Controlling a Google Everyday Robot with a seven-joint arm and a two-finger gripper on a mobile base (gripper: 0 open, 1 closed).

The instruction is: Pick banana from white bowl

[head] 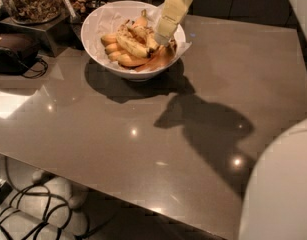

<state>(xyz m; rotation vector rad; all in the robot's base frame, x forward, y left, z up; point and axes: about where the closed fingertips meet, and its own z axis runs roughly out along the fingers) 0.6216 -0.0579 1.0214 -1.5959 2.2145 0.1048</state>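
Observation:
Next, my gripper goes to the back end of the middle banana (145,28) in the white bowl and closes there.
The white bowl (95,21) with crumpled paper lining stands at the back of the table and holds several bananas. The long, brown-mottled banana (154,60) lies across the middle of the bowl, beside plumper yellow-orange bananas (128,44). My gripper (164,35) reaches down from the top edge over the right part of the bowl. Its cream-coloured tip is over the bananas. Whether it touches any banana cannot be told.
A jar of nuts (30,1) on a stand and a dark object with a cord (13,51) sit at the back left. A white part of my body (283,184) fills the lower right. Cables (28,211) lie on the floor under the grey table (143,129).

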